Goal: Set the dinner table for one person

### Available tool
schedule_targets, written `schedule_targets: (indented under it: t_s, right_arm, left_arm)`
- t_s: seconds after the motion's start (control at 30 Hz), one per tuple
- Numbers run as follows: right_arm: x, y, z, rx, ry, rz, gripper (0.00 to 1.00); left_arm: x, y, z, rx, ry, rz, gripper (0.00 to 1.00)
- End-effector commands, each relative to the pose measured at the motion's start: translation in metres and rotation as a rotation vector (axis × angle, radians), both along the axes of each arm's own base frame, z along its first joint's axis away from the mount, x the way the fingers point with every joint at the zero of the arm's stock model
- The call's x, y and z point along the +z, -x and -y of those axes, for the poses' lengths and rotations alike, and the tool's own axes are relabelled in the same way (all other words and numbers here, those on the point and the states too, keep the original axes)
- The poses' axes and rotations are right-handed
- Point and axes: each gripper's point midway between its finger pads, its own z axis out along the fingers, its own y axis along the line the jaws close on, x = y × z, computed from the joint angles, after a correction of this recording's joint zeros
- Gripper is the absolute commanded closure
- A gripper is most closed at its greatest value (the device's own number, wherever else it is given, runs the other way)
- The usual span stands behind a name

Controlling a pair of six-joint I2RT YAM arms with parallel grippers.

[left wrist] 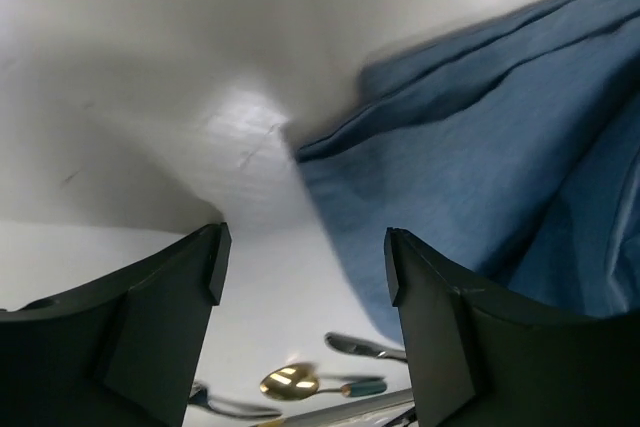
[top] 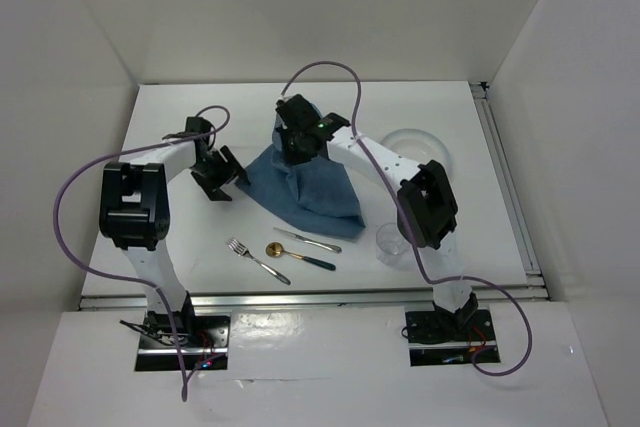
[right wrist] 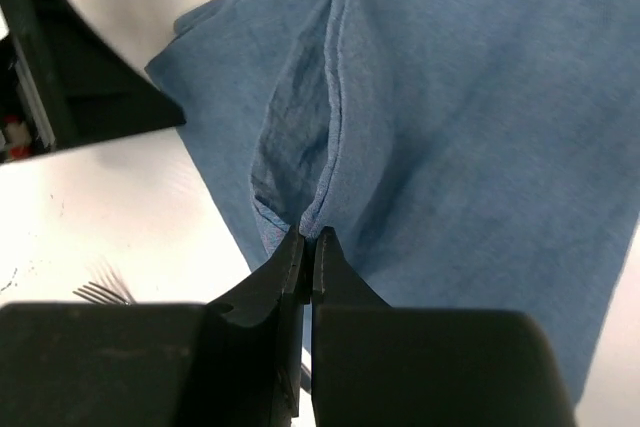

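Note:
Next, my right gripper lets go of the pinched fold on the placemat's flat side point(top: 325, 169) point(right wrist: 540, 147) toward the clear plate.
The white dinner table point(top: 175, 112) carries a rumpled blue cloth placemat point(top: 315, 192) near its middle. My right gripper point(top: 300, 139) is over the cloth's middle, a little left of centre. In the right wrist view that gripper point(right wrist: 308, 237) is shut on a pinched fold of the placemat point(right wrist: 460, 127). My left gripper point(top: 225, 173) hangs open just left of the cloth's left corner. In its wrist view the left gripper point(left wrist: 305, 267) has bare table between its fingers and the placemat point(left wrist: 480, 157) to the right.
A fork point(top: 255, 259), a gold spoon point(top: 276, 249) with a teal handle and a knife point(top: 306, 240) lie near the front edge. A clear glass point(top: 391, 244) stands front right, and a clear plate point(top: 420, 145) sits back right. A metal rail point(top: 300, 298) lines the front.

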Motion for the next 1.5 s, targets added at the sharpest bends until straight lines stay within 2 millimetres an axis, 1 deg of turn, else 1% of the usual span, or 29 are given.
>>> schedule_targets:
  t_s: [0.0, 0.03, 0.17, 0.2, 0.3, 0.33, 0.37, 0.4, 0.43, 0.47, 0.5, 0.57, 0.63, 0.67, 0.7, 0.77, 0.8, 0.9, 0.93, 1.0, 1.07, 1.1, 1.13, 1.23, 1.27, 1.3, 1.37, 1.4, 1.47]
  right_arm:
    - [0.037, 0.000, 0.001, -0.007, -0.088, 0.043, 1.00]
    - [0.035, -0.002, 0.007, -0.018, -0.081, 0.035, 1.00]
    - [0.044, -0.005, 0.031, -0.059, -0.078, 0.045, 1.00]
    - [0.047, -0.008, 0.035, -0.066, -0.090, 0.049, 1.00]
    - [0.050, -0.014, 0.051, -0.093, -0.095, 0.047, 1.00]
    - [0.051, -0.014, 0.055, -0.095, -0.101, 0.042, 1.00]
    - [0.059, -0.017, 0.057, -0.097, -0.120, 0.056, 1.00]
    - [0.055, -0.021, 0.064, -0.110, -0.120, 0.045, 1.00]
    - [0.055, -0.024, 0.069, -0.117, -0.125, 0.042, 1.00]
    - [0.064, -0.028, 0.073, -0.121, -0.145, 0.052, 1.00]
    - [0.073, -0.039, 0.083, -0.143, -0.164, 0.066, 1.00]
    - [0.102, -0.056, 0.108, -0.181, -0.197, 0.120, 1.00]
    - [0.119, -0.064, 0.127, -0.208, -0.225, 0.139, 1.00]
    - [0.132, -0.066, 0.139, -0.224, -0.242, 0.161, 1.00]
    - [0.143, -0.074, 0.158, -0.253, -0.259, 0.180, 1.00]
    - [0.166, -0.075, 0.179, -0.282, -0.285, 0.221, 1.00]
    - [0.164, -0.075, 0.195, -0.307, -0.283, 0.216, 1.00]
    - [0.172, -0.069, 0.218, -0.340, -0.295, 0.232, 1.00]
    - [0.171, -0.065, 0.219, -0.340, -0.293, 0.229, 1.00]
    - [0.163, -0.057, 0.232, -0.371, -0.289, 0.209, 1.00]
    - [0.158, -0.049, 0.233, -0.365, -0.291, 0.199, 1.00]
    - [0.163, -0.045, 0.238, -0.372, -0.296, 0.214, 1.00]
    - [0.152, -0.039, 0.239, -0.375, -0.286, 0.190, 1.00]
    - [0.143, -0.030, 0.240, -0.359, -0.302, 0.170, 1.00]
    - [0.144, -0.027, 0.239, -0.350, -0.309, 0.166, 1.00]
    - [0.137, -0.025, 0.239, -0.352, -0.303, 0.151, 1.00]
    - [0.133, -0.024, 0.239, -0.353, -0.299, 0.141, 1.00]
    - [0.127, -0.022, 0.239, -0.355, -0.295, 0.130, 1.00]
    - [0.118, -0.021, 0.243, -0.372, -0.275, 0.118, 1.00]
  left_arm:
    - [-0.009, -0.015, -0.005, 0.044, -0.048, -0.002, 0.20]
    - [-0.011, -0.018, -0.002, 0.036, -0.061, 0.000, 0.21]
    - [-0.021, -0.032, 0.002, 0.013, -0.089, -0.018, 0.40]
    - [-0.030, -0.029, 0.006, 0.000, -0.099, -0.047, 0.41]
    - [-0.036, -0.027, 0.010, -0.004, -0.127, -0.059, 0.41]
    - [-0.040, -0.025, 0.010, -0.004, -0.128, -0.070, 0.44]
    - [-0.039, -0.027, 0.012, -0.006, -0.118, -0.062, 0.56]
    - [-0.038, -0.033, 0.014, -0.009, -0.106, -0.053, 0.75]
    - [-0.041, -0.039, 0.016, -0.022, -0.098, -0.050, 1.00]
    - [-0.036, -0.036, 0.017, -0.042, -0.094, -0.073, 1.00]
    - [-0.019, -0.054, 0.018, -0.051, -0.094, -0.024, 1.00]
    - [0.017, -0.072, 0.001, -0.028, -0.136, 0.052, 1.00]
    - [0.051, -0.085, -0.009, -0.012, -0.139, 0.135, 1.00]
    - [0.088, -0.096, -0.019, 0.008, -0.128, 0.218, 1.00]
    - [0.105, -0.097, -0.026, 0.006, -0.128, 0.247, 1.00]
    - [0.147, -0.107, -0.042, 0.018, -0.123, 0.343, 1.00]
    - [0.167, -0.106, -0.046, 0.028, -0.117, 0.382, 1.00]
    - [0.197, -0.099, -0.065, 0.047, -0.123, 0.433, 1.00]
    - [0.215, -0.094, -0.068, 0.055, -0.121, 0.473, 1.00]
    - [0.217, -0.083, -0.077, 0.065, -0.114, 0.473, 1.00]
    - [0.228, -0.070, -0.082, 0.070, -0.119, 0.495, 1.00]
    - [0.229, -0.065, -0.090, 0.078, -0.131, 0.498, 1.00]
    - [0.223, -0.060, -0.089, 0.078, -0.130, 0.489, 1.00]
    - [0.218, -0.056, -0.090, 0.059, -0.120, 0.500, 1.00]
    - [0.222, -0.057, -0.082, 0.024, -0.084, 0.524, 1.00]
    - [0.206, -0.065, -0.080, 0.011, -0.053, 0.495, 1.00]
    - [0.193, -0.078, -0.073, -0.012, -0.019, 0.470, 1.00]
    - [0.177, -0.093, -0.065, -0.035, -0.008, 0.441, 0.99]
    - [0.162, -0.108, -0.056, -0.058, 0.003, 0.408, 0.86]
